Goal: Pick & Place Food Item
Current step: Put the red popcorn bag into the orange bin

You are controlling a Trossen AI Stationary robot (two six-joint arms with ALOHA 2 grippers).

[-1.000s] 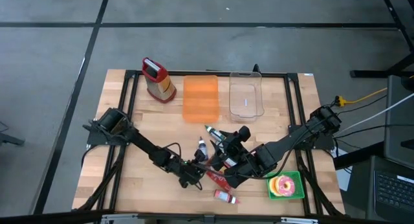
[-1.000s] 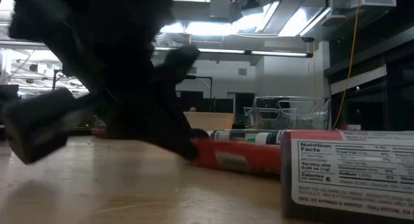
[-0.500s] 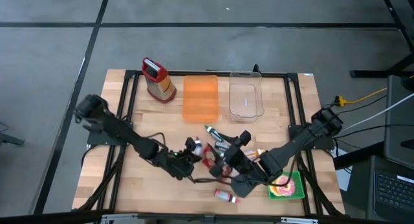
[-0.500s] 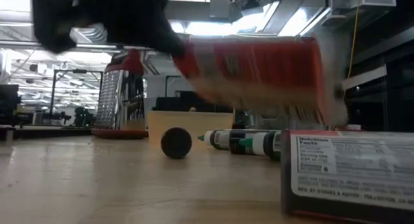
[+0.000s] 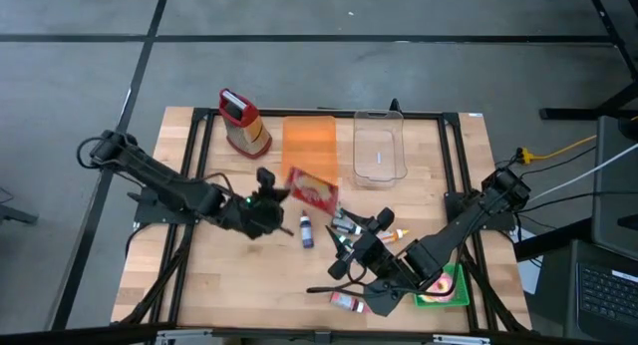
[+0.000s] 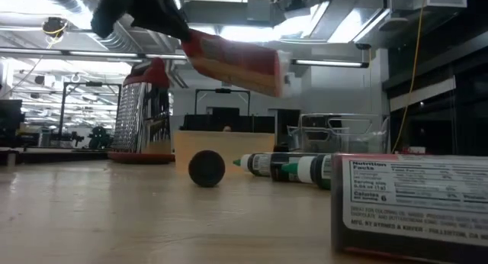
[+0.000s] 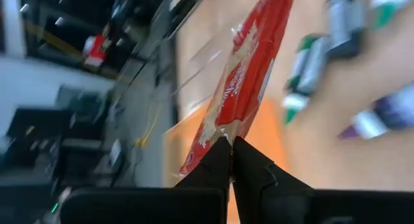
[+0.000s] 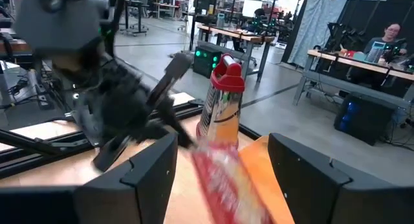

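Note:
My left gripper needs to let go of the red snack packet in the middle of the orange tray (image 5: 310, 151). The packet is still high above the table.
The food item is a flat red snack packet (image 5: 311, 188), held in the air just near of the orange tray (image 5: 309, 146). My left gripper (image 5: 276, 199) is shut on it and reaches in from the table's left. In the low view the packet (image 6: 232, 62) slopes down from the gripper (image 6: 141, 12), high above the table. My right gripper (image 5: 344, 262) hovers open over the near middle of the table, with nothing between its fingers (image 8: 149, 175). It faces the packet (image 8: 223, 179) and the left arm. My left gripper pinches the packet by one narrow end (image 7: 224, 137) between its two fingertips. The fingers come from the table's left, slanting a little downward. The packet sticks out beyond them edge-on and tilted, lifted clear of the table.
A red-topped grater (image 5: 244, 123) stands at the far left and a clear container (image 5: 379, 151) lies right of the tray. Small bottles (image 5: 306, 230) (image 5: 351, 225) lie mid-table. A small bottle (image 5: 349, 303) and a doughnut on a green plate (image 5: 439, 285) sit near the front.
My left gripper, still shut, has risen and gone toward the table's far edge. It has carried the red packet up off the table's near middle, so the packet now hangs clear near the orange tray. My right gripper has shifted slightly toward the near edge and stayed open.

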